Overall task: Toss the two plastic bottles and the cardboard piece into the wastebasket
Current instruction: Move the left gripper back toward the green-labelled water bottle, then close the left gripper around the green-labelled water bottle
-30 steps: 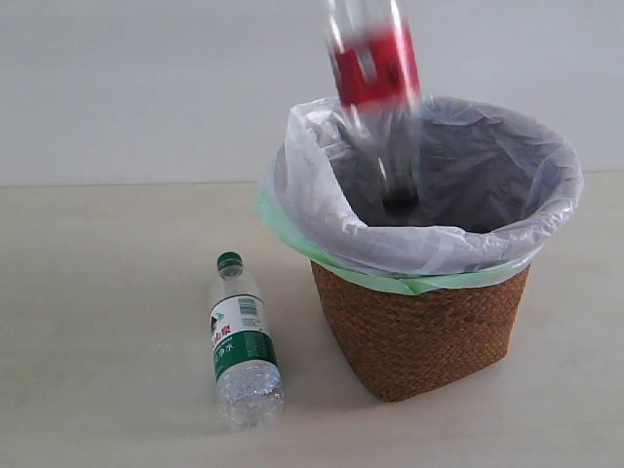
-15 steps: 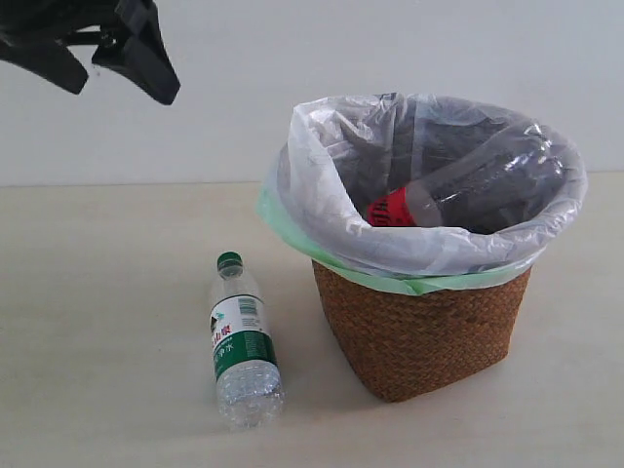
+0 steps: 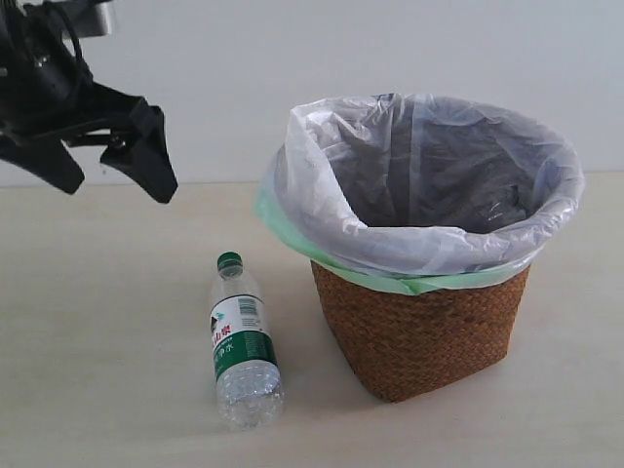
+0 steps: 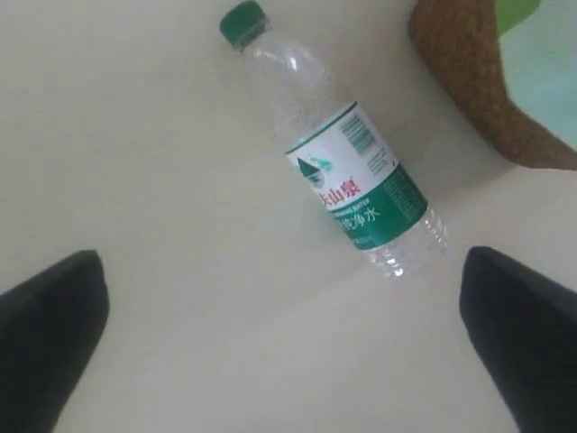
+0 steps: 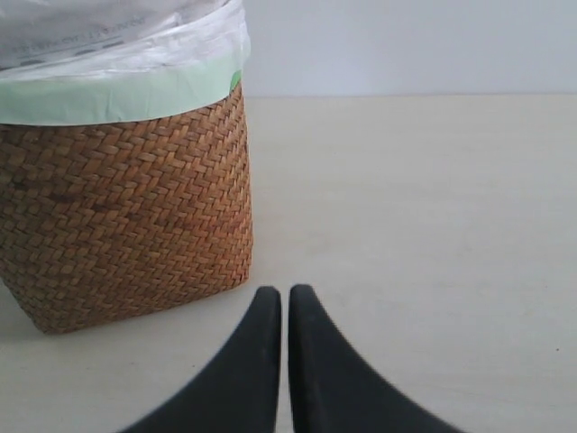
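Note:
Next, my left gripper grabs the green-capped bottle around its label (image 3: 243, 337) (image 4: 365, 193), where the white part of the label meets the green part.
The green-capped bottle (image 3: 244, 341) lies on the table left of the wastebasket (image 3: 419, 331), cap pointing away from the front edge. My left gripper (image 3: 109, 178) hangs open above and to the left of the bottle, holding nothing. In the left wrist view the bottle (image 4: 352, 171) lies ahead of the widely spread fingers (image 4: 50, 334), with the wastebasket (image 4: 464, 81) at the frame's edge. My right gripper (image 5: 285, 298) is shut with nothing in it, low over the table beside the wastebasket (image 5: 126, 207); the exterior view does not show it. The red-labelled bottle and the cardboard piece are out of sight.
The basket's white bag (image 3: 322, 210) drapes over the rim with a green bag edge (image 3: 292, 234) beneath. A pale wall stands behind the beige table (image 3: 97, 322).
The red-labelled bottle fell into the basket, lay against the bag, then sank out of sight. My open left gripper has come down at the left.

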### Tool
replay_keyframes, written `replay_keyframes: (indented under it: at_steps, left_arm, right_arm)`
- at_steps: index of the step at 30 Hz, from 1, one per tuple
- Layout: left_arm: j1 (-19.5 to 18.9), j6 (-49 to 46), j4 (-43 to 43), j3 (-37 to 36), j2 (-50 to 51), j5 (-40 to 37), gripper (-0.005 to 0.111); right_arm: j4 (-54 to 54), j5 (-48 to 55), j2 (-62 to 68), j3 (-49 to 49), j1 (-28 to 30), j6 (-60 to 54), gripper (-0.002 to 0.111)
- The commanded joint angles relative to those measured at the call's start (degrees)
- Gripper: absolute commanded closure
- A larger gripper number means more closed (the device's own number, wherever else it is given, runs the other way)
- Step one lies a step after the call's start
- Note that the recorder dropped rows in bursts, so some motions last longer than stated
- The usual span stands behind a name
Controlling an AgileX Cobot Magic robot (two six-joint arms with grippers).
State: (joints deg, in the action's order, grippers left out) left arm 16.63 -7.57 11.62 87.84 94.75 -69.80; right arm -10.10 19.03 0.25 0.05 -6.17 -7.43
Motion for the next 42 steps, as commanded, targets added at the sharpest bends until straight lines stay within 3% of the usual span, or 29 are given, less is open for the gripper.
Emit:
replay_keyframes:
  at_steps: [1, 15, 19, 27, 35, 42]
  left_arm:
    - [-0.5, 3.1, -0.1, -5.4, -1.5, 2.5, -0.001]
    - [-1.0, 4.1, 2.9, -20.8, -7.4, 10.1, -0.001]
    - [-1.0, 5.3, 5.3, -21.0, -6.8, 15.1, -0.001]
    - [-1.0, 4.2, 9.0, -21.0, -5.8, 17.0, -0.001]
    - [-0.4, 4.1, 14.7, -22.4, 2.4, 21.7, -0.001]
    - [0.7, -2.0, 26.7, -22.4, 9.1, 22.0, -0.001]
  right_arm:
    - [0.3, -0.4, -0.3, -0.1, 0.3, -0.2, 0.108]
    - [0.3, -0.4, -0.3, -0.1, 0.3, -0.2, 0.108]
    - [0.3, -0.4, -0.3, -0.1, 0.3, -0.2, 0.108]
    - [0.3, -0.4, -0.3, -0.1, 0.3, -0.2, 0.108]
    - [0.3, -0.4, -0.3, -0.1, 0.3, -0.2, 0.108]
    - [0.3, -0.4, -0.3, -0.1, 0.3, -0.2, 0.108]
